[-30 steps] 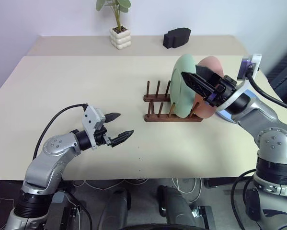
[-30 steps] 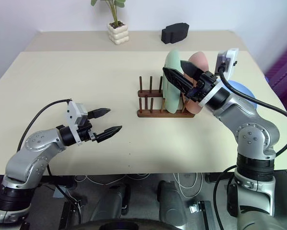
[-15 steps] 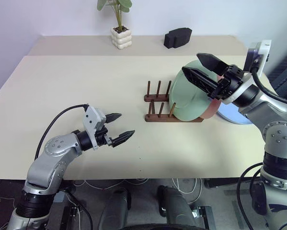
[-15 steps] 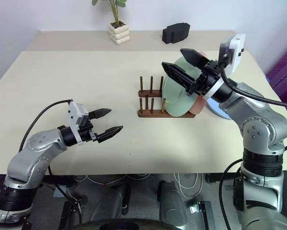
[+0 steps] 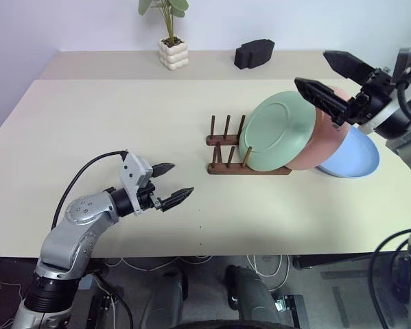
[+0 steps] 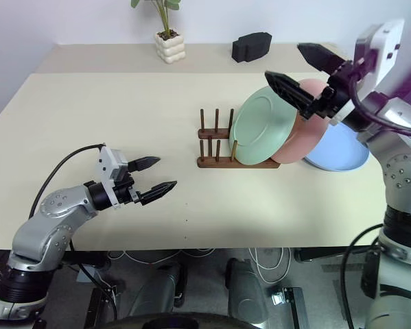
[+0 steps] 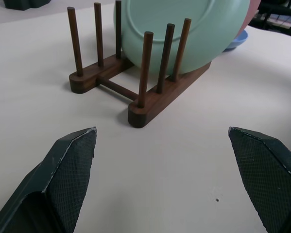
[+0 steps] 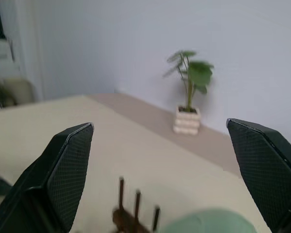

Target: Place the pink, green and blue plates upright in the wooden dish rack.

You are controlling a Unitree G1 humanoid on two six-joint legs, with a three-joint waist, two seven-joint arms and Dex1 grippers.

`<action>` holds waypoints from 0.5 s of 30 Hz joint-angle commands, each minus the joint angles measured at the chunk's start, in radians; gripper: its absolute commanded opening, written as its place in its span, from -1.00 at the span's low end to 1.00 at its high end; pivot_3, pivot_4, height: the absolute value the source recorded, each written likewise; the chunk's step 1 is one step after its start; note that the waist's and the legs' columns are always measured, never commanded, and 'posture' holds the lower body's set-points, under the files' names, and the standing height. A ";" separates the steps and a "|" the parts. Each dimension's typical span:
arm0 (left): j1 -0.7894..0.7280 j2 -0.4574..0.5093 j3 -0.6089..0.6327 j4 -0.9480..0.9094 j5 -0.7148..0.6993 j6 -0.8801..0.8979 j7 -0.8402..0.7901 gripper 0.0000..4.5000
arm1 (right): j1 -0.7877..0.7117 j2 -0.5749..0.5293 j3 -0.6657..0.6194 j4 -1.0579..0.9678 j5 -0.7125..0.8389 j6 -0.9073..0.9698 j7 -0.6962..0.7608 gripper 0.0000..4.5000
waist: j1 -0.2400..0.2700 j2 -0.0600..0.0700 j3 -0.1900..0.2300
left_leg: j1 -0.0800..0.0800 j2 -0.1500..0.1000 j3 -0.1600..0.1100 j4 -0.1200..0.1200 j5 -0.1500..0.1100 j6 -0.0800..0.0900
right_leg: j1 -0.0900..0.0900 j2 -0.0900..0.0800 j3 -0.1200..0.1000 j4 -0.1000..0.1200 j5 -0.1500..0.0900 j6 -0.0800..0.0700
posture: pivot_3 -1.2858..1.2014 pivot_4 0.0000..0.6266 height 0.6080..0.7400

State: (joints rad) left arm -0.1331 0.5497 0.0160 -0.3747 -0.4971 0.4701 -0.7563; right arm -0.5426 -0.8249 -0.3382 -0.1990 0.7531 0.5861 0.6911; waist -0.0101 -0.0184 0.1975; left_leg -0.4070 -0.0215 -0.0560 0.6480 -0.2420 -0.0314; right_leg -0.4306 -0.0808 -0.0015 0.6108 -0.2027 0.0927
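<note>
Next, I move my right gripper to the blue plate's near rim (image 5: 333,174), beside the pink plate, and grip it there.
The wooden dish rack (image 5: 222,167) stands at mid-table. The green plate (image 5: 279,130) sits in its right end and leans steeply to the right, underside showing. Behind it the pink plate (image 5: 325,140) leans the same way. Its lower edge rests in the rack, and the blue plate (image 5: 356,156) lies flat on the table. My right gripper (image 5: 312,68) hovers open above the pink plate, touching nothing. My left gripper (image 5: 181,178) is open and empty, low over the table to the left of the rack. In the left wrist view the rack (image 7: 145,104) and green plate (image 7: 184,29) lie straight ahead.
A potted plant (image 5: 171,41) and a black block (image 5: 254,53) stand on the far part of the table. The blue plate lies close to the table's right edge (image 5: 397,199). Bare tabletop stretches left of and in front of the rack.
My right gripper has risen and swung right, away from the plates. The green and pink plates, upright a second ago, have tipped over to the right. The left arm kept still.
</note>
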 commanded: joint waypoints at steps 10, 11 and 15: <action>-0.018 -0.004 -0.002 0.000 0.004 -0.016 -0.014 1.00 | 0.166 -0.224 -0.181 0.391 -0.247 -0.216 0.130 0.99 | 0.002 0.001 0.000 | 0.000 -0.001 0.001 0.000 0.000 0.000 | 0.000 0.000 0.000 0.000 0.000 0.000 | 0.03 -0.52 0.94; -0.019 -0.004 -0.003 0.002 0.005 -0.017 -0.015 1.00 | 0.174 -0.232 -0.179 0.413 -0.263 -0.232 0.137 0.99 | -0.001 0.001 0.000 | 0.000 -0.001 0.001 0.000 0.000 0.000 | 0.000 0.000 0.000 0.000 0.000 0.000 | 0.03 -0.52 0.94; -0.030 -0.007 -0.008 0.014 0.005 -0.018 -0.023 1.00 | 0.283 -0.262 -0.117 0.482 -0.406 -0.347 0.152 0.99 | -0.004 0.002 -0.001 | 0.001 -0.001 0.002 0.000 0.000 0.000 | 0.001 0.000 0.001 0.000 0.000 0.000 | 0.03 -0.52 0.94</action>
State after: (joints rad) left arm -0.1528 0.5451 0.0083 -0.3520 -0.4906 0.4700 -0.7686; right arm -0.2803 -1.0601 -0.4681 0.2791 0.4009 0.2960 0.8320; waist -0.0139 -0.0166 0.1965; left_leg -0.4057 -0.0221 -0.0540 0.6480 -0.2422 -0.0311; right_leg -0.4301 -0.0804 -0.0009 0.6110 -0.2029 0.0925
